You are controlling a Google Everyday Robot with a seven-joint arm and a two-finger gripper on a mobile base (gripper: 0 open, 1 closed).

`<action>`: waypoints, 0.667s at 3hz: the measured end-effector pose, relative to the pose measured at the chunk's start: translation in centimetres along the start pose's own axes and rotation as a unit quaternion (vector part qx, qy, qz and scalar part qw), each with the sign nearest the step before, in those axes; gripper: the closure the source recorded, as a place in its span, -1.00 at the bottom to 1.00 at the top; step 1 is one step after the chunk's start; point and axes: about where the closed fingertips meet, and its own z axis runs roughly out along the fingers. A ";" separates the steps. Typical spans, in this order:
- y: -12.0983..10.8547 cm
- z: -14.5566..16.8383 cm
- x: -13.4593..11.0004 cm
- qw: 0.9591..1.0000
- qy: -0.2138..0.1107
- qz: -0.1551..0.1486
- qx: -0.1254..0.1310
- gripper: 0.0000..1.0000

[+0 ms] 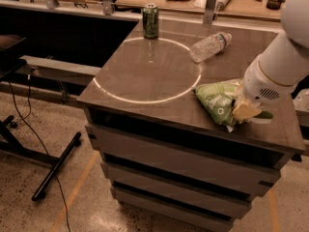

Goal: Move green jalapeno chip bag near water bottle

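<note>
My gripper is to let go of the green jalapeno chip bag on the brown table top beside the water bottle's cap (253,51).
The green jalapeno chip bag (218,100) lies at the front right of the brown table top (145,66), its right end under my gripper. My gripper (247,112), on the white arm coming in from the right, is shut on that end of the bag, low over the table. The water bottle (209,46) lies on its side at the back right of the table, cap pointing right, well behind the bag and apart from it.
A dark green soda can (150,21) stands at the table's back edge, left of the bottle. A pale ring (145,100) is marked on the table top. Desks with clutter stand behind. A black stand leg (55,166) and cable lie on the floor at left.
</note>
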 end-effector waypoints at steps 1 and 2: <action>-3.7 -3.4 0.0 0.999 0.011 0.018 0.036 1.00; -7.6 -6.3 -0.4 0.996 0.019 0.034 0.077 1.00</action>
